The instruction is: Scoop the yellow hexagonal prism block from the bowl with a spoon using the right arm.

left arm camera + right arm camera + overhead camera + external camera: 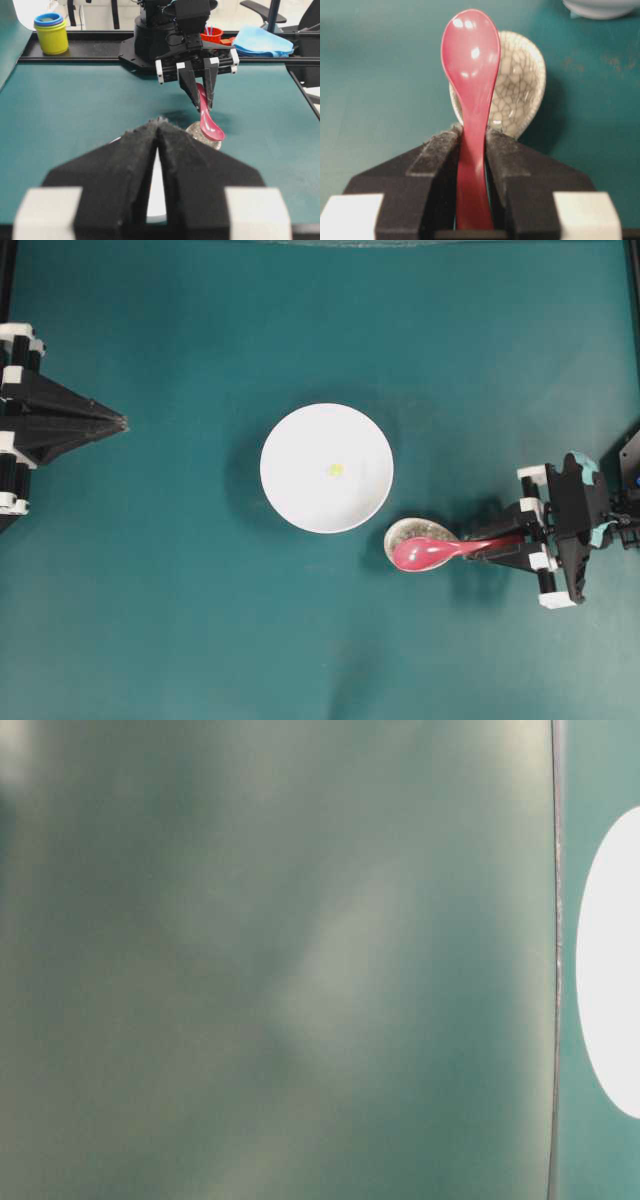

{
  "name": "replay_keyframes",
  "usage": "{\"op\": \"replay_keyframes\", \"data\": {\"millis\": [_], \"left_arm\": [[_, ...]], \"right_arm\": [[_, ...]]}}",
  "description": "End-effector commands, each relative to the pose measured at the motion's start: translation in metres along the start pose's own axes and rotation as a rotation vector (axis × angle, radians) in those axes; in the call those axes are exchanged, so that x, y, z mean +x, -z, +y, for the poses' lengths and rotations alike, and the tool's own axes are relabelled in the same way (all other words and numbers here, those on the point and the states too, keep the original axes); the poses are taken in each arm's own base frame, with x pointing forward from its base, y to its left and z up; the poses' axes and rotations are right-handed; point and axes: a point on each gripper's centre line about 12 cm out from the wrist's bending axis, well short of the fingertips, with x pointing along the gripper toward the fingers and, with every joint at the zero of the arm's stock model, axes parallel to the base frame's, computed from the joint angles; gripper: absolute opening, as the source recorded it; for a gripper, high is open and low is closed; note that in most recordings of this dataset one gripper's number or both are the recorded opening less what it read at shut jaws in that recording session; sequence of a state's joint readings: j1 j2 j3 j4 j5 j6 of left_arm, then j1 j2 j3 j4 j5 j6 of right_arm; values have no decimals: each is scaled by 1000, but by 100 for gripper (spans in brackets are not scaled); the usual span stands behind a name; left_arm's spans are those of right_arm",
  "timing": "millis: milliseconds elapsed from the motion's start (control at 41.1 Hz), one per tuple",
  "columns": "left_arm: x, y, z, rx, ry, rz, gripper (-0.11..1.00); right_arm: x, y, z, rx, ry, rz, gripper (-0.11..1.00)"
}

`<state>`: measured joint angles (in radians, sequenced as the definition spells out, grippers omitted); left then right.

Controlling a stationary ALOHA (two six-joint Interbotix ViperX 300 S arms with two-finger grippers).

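Observation:
My right gripper should open, as the spoon's scoop hangs over the spoon rest's edge, so it settles inside, and then take hold again of the spoon's handle (490,544) before scooping.
The white bowl (327,468) sits mid-table, and the tiny yellow hexagonal prism block (336,470) lies inside it. The pinkish-red spoon (430,553) rests with its scoop over a speckled spoon rest (410,534), right of the bowl. My right gripper (503,545) is shut on the spoon's handle (472,165); both pads press its sides. The scoop (470,47) points away from the wrist camera. At the table's left edge my left gripper (120,423) is shut with nothing in it, fingertips together (159,122). The bowl's rim (600,7) shows at the top of the right wrist view.
A yellow cup with a blue rim (51,32), an orange container (212,35) and a blue cloth (262,42) lie beyond the table's far edge. The table-level view is blurred, with only a white shape (612,960) at its right.

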<state>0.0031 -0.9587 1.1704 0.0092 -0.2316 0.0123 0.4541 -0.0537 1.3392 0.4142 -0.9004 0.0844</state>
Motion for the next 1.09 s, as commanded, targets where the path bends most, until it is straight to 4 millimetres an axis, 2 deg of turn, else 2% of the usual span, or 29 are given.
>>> {"op": "replay_keyframes", "data": {"millis": [0,170,340,462,1070], "left_arm": [[3,-7,0,3,0,-17,6],[3,-7,0,3,0,-18,6],[3,-8,0,3,0,-18,6],[3,-7,0,5,0,-17,6],[3,-7,0,3,0,-17,6]], "right_arm": [[1,-6,-2,36,22,-9,22],[2,-6,-5,55,47,-5,26],[4,-7,-4,56,44,5,43],[4,-6,-3,54,43,16,52],[4,1,-3,26,41,12,52]]}}
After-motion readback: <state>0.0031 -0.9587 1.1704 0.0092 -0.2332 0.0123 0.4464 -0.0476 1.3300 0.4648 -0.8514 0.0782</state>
